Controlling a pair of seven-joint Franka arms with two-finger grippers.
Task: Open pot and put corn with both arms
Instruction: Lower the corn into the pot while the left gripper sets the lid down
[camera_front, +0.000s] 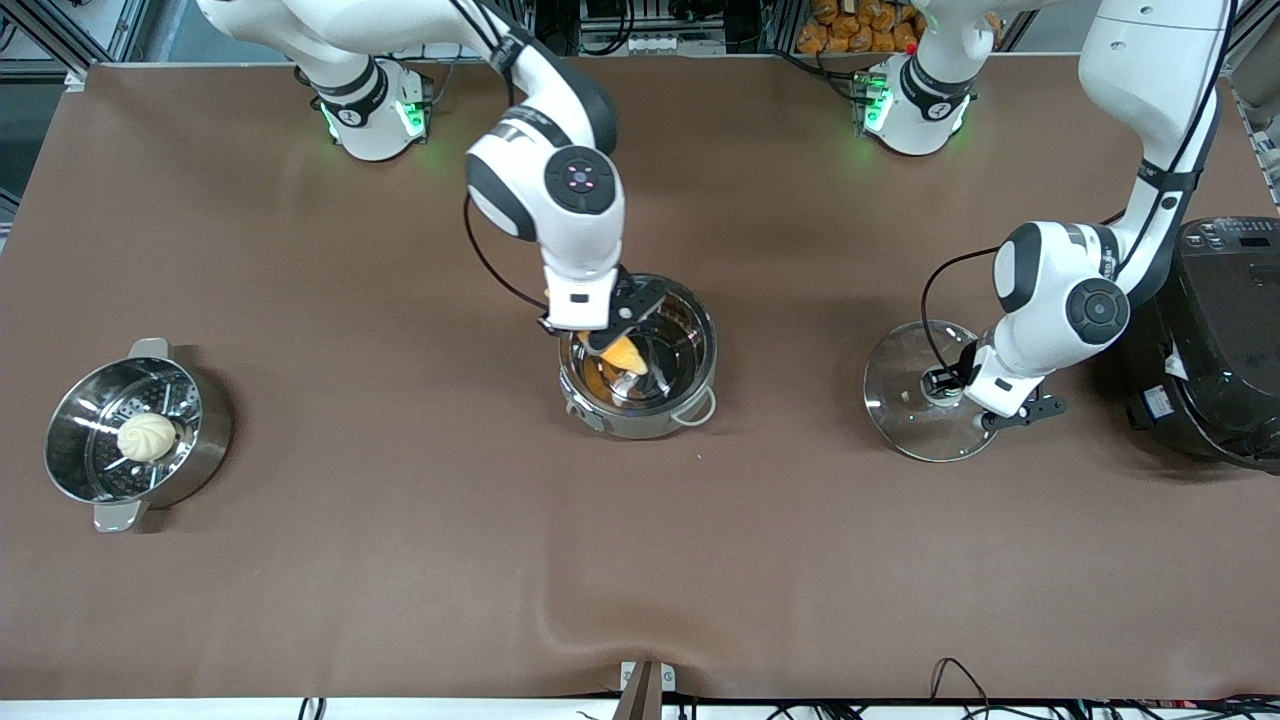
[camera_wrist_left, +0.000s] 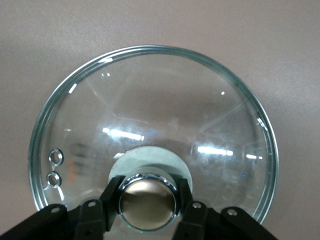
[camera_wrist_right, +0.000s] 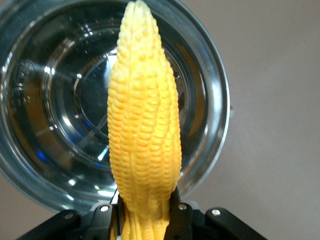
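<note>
The robot's right gripper should release the yellow corn, its tip now hanging inside the rim, across the shiny bottom of the open steel pot (camera_front: 645, 367) (camera_wrist_right: 111, 95).
The steel pot (camera_front: 642, 424) stands open in the middle of the table. My right gripper (camera_front: 615, 342) is over it, shut on the thick end of the yellow corn (camera_front: 622, 353), whose tip hangs inside the rim. In the right wrist view the corn (camera_wrist_right: 144, 125) sits between my right gripper's (camera_wrist_right: 145, 212) fingers, above the pot's shiny plain inside (camera_wrist_right: 55, 115). The glass lid (camera_front: 900, 400) lies flat on the table toward the left arm's end. My left gripper (camera_front: 940, 383) is low over it; its fingers (camera_wrist_left: 110, 200) close on the tan knob (camera_wrist_left: 148, 202) of the lid (camera_wrist_left: 150, 100).
A steel steamer pot (camera_front: 208, 445) with a white bun (camera_front: 147, 437) stands at the right arm's end. A big black cooker (camera_front: 1215, 340) stands at the left arm's end, close beside my left arm.
</note>
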